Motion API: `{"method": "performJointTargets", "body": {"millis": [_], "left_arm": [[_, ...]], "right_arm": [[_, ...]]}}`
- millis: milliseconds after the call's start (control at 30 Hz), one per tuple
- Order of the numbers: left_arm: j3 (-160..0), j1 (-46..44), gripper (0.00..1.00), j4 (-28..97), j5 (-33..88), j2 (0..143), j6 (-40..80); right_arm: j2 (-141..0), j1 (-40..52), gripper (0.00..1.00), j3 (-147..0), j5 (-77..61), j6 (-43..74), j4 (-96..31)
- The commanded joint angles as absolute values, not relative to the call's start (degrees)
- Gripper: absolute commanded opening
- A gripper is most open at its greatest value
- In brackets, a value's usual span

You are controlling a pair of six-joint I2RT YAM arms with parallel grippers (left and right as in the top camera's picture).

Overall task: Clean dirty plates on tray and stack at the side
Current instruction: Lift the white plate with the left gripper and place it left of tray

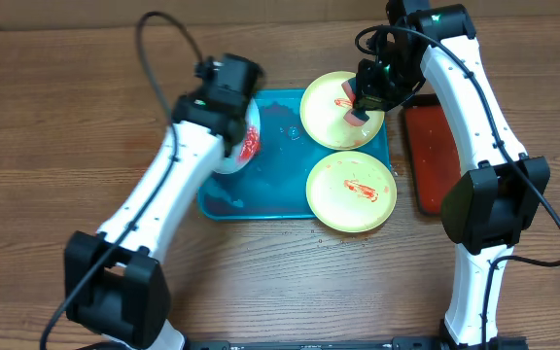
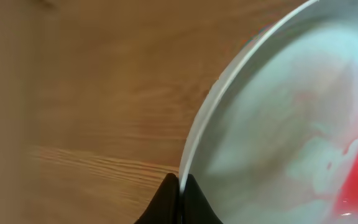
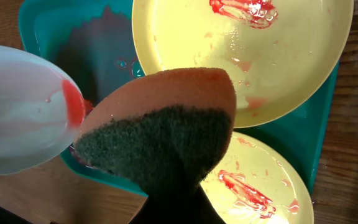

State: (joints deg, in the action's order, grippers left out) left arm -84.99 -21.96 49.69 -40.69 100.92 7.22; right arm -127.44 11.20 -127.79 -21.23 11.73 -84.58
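Next, my left gripper sets the pale blue-white plate down on the bare table [image 1: 136, 157] next to the turquoise tray, across from the red tray. The plate is now tilted over the turquoise tray.
My left gripper [image 1: 237, 119] is shut on the rim of the pale blue-white plate [image 1: 247, 144], which it holds tilted over the left end of the turquoise tray [image 1: 280, 146]. In the left wrist view the fingertips [image 2: 166, 198] pinch that plate's edge [image 2: 278, 124], and red sauce shows at its right. Two yellow-green plates with red smears lie on the tray's right side, one far [image 1: 331, 112] and one near [image 1: 351, 192]. My right gripper [image 1: 362, 105] is shut on an orange and dark green sponge [image 3: 166, 124] above the far plate [image 3: 247, 56].
A smaller red tray [image 1: 431, 156] with a black rim lies right of the turquoise tray, under my right arm. Water and a red-tinged puddle sit on the tray floor [image 3: 98, 56]. Bare wooden table [image 1: 47, 117] surrounds the trays.
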Motion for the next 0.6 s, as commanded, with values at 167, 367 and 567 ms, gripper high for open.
{"method": "performJointTargets", "body": {"millis": [167,367,567], "left_arm": [[-85.6,-34.6,0.04,47.2,-76.9,100.4,8.4],[-85.6,-39.0,0.04,46.2,-84.8,100.4,8.4],[-85.6,-40.5,0.04,46.3,-86.4,100.4,8.3]], "right_arm": [[-124.2,11.2,0.04,-128.0,-22.6,10.4,-84.3],[-124.2,11.2,0.04,-128.0,-22.6,10.4,-84.4],[-124.2,11.2,0.04,-128.0,-22.6,10.4,-84.4]]}}
